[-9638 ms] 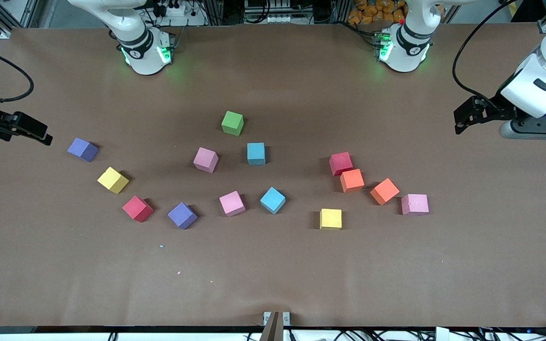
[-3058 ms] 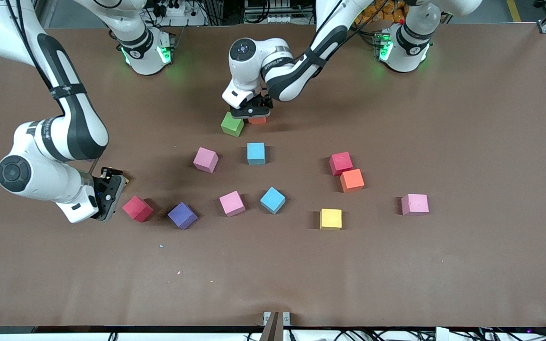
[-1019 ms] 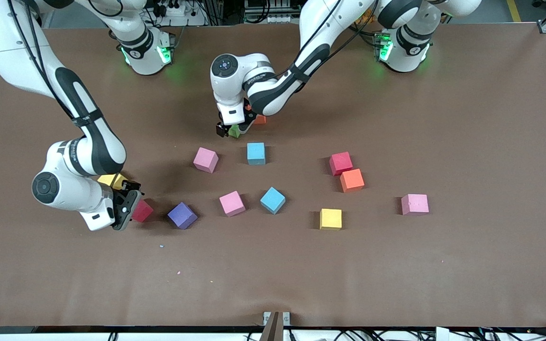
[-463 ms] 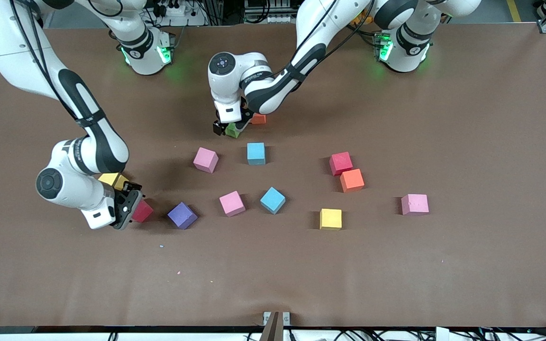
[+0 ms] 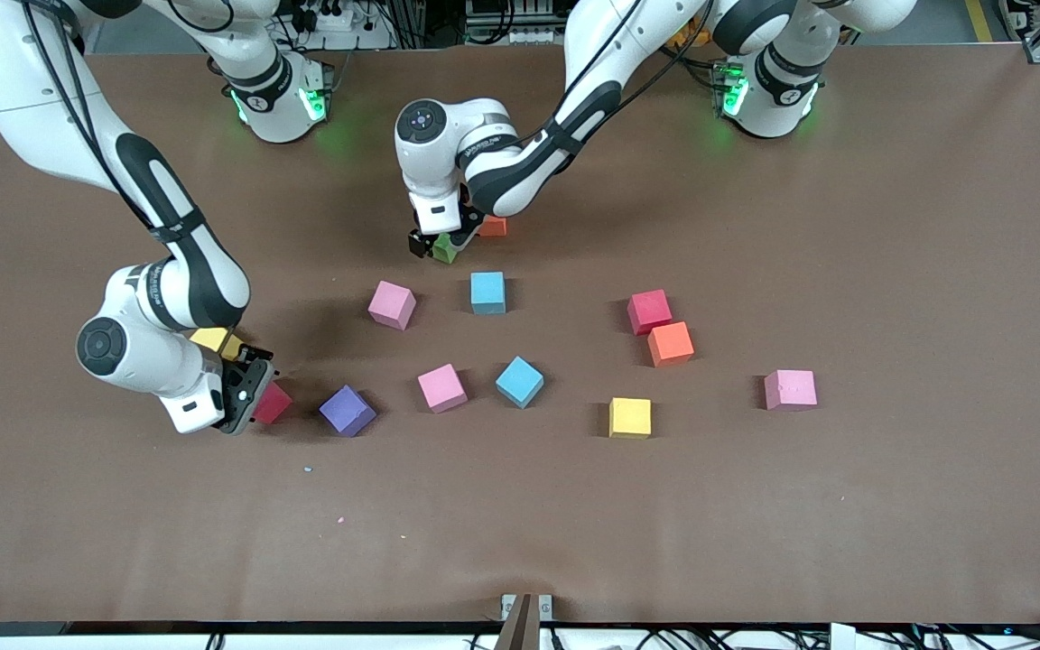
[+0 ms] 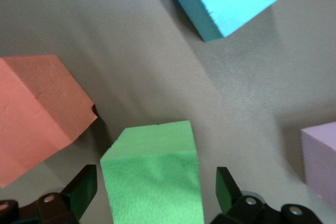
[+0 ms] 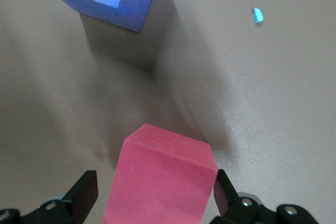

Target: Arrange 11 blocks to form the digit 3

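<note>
The green block is next to the orange block. My left gripper needs to close on the opposite sides of the green block (image 5: 443, 249) (image 6: 153, 184).
A green block (image 5: 445, 250) lies near the table's middle, with an orange block (image 5: 493, 227) just beside it. My left gripper (image 5: 436, 246) is down around the green block (image 6: 152, 177), open, with a gap at each finger. Toward the right arm's end, my right gripper (image 5: 252, 398) straddles a red block (image 5: 273, 403), also open. In the right wrist view the red block (image 7: 163, 182) sits between the fingers of the right gripper (image 7: 152, 195), untouched on one side. A yellow block (image 5: 211, 340) is half hidden by the right arm.
Loose blocks lie nearer the front camera: pink (image 5: 392, 304), blue (image 5: 487, 292), pink (image 5: 441, 387), blue (image 5: 519, 381) and purple (image 5: 347, 411). Toward the left arm's end are red (image 5: 648, 311), orange (image 5: 670, 343), yellow (image 5: 630, 417) and pink (image 5: 790, 389).
My right gripper has come down over the red block. My left gripper has moved across and down around the green block. An orange block has moved from the left arm's end of the table to beside the green block.
</note>
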Tool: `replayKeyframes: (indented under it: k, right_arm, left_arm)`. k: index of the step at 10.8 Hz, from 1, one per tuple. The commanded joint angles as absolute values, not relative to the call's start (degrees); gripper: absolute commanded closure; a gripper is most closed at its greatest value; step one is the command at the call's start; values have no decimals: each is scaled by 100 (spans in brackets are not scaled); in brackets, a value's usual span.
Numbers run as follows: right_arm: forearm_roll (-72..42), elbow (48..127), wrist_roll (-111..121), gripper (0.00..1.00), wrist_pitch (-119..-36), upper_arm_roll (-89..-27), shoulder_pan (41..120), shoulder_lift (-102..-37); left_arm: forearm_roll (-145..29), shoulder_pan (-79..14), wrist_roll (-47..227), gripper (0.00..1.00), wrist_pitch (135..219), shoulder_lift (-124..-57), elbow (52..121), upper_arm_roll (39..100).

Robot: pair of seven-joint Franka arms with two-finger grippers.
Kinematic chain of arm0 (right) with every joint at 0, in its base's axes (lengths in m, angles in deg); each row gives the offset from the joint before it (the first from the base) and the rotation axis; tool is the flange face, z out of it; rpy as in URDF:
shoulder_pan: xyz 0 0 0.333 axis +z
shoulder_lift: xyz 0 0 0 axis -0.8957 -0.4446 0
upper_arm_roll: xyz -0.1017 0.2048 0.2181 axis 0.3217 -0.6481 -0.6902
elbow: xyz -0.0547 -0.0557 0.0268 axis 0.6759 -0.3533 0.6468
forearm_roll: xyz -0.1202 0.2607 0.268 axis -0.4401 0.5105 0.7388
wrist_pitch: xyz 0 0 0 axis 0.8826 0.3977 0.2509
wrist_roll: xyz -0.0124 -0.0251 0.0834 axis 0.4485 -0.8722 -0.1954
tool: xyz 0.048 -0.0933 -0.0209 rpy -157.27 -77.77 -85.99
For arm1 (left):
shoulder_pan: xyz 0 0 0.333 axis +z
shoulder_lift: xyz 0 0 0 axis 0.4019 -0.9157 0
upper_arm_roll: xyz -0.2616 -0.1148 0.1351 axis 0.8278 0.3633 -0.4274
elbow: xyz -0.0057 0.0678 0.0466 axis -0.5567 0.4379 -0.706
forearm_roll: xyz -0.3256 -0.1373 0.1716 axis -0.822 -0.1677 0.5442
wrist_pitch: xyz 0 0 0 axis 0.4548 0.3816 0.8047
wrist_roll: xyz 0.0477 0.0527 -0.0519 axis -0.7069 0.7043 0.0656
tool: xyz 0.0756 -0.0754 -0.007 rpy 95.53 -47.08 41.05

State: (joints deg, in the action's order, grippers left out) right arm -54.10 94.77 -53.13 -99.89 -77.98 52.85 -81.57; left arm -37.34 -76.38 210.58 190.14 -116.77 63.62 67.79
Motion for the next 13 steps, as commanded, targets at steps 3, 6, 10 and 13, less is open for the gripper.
replayKeyframes:
  k: [3, 6, 10, 13]
  right_arm:
    - [-5488, 9513, -5527, 39, -10050, -7769, 5297, -8142]
    - [-5497, 9513, -5789, 46, -10033, -7760, 5306, -8107]
    - [-5488, 9565, -6606, 53, -9971, -7760, 5393, -7888]
    - [-5479, 9942, -7134, 56, -9971, -7769, 5464, -7440]
  left_arm:
    - [-3454, -8012, 21186, 93, 18964, -11638, 6338, 6400]
    - [-3867, -7899, 21213, 100, 18929, -11402, 6338, 6391]
    - [-4184, -7215, 21765, 100, 17878, -10612, 6381, 6391]
    - [-4228, -6451, 21758, 100, 17031, -10041, 6932, 6452]
